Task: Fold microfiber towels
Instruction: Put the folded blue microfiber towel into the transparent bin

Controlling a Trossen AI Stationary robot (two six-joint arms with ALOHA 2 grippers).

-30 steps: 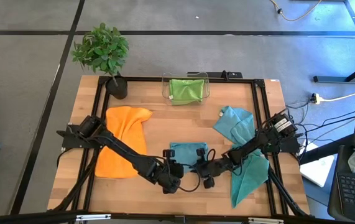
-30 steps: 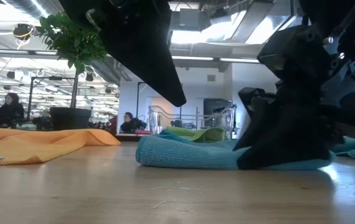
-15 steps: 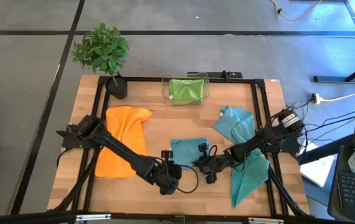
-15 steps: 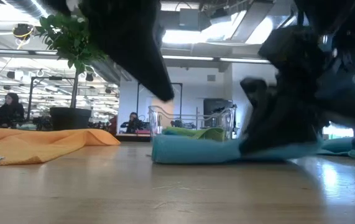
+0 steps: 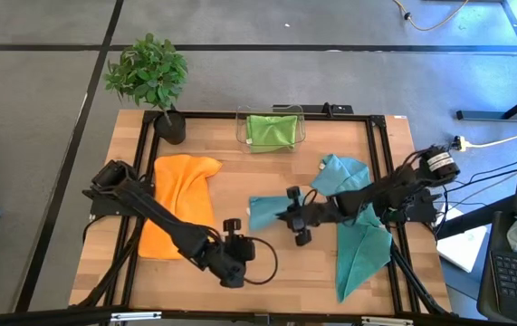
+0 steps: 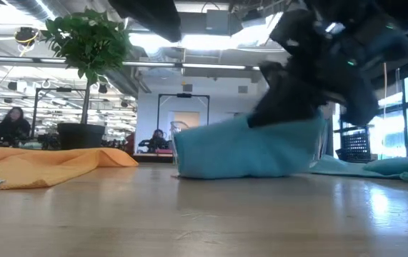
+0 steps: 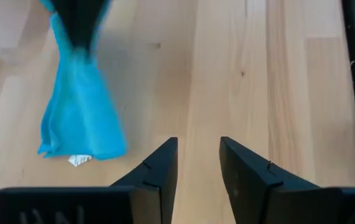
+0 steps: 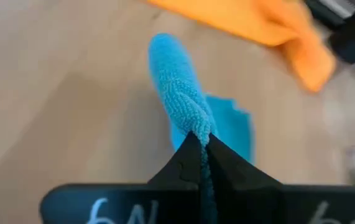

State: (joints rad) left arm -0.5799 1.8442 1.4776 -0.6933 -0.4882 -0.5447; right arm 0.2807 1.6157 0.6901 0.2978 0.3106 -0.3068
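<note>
The folded teal towel, now partly raised at mid-table, will lie on top of the lime green towel [image 5: 270,128] in the clear bin, and my right gripper will let go of it there.
A folded teal towel [image 5: 265,214] [image 6: 246,150] is partly raised at mid-table, with my right gripper [image 5: 292,212] [image 8: 200,138] shut on its right end. My left gripper [image 5: 234,226] [image 7: 199,140] stands open over bare wood, to the left of and nearer than this towel [image 7: 81,118], touching nothing. An orange towel [image 5: 181,204] lies spread on the left. Two more teal towels [image 5: 344,181] [image 5: 362,254] lie on the right. A lime green towel [image 5: 272,131] sits in the clear bin at the far edge. My right gripper pinches the teal towel's right end [image 8: 186,118] between its two fingers, on a thick fold of several layers. The fingers slant down at it from the table's right. The towel hangs below them, its lower edge [image 6: 189,173] on the table.
A potted plant [image 5: 149,77] stands at the far left corner. The clear bin [image 5: 240,122] sits mid-way along the far edge. Bare wood lies along the near edge [image 5: 276,290]. People sit in the room behind the table [image 6: 7,125].
My right gripper has risen and gone toward the far edge, drawing up the teal towel's right end; the towel, flat before, now stands up from the table and has slid farther away. My left gripper has risen and backed off toward the table's left.
</note>
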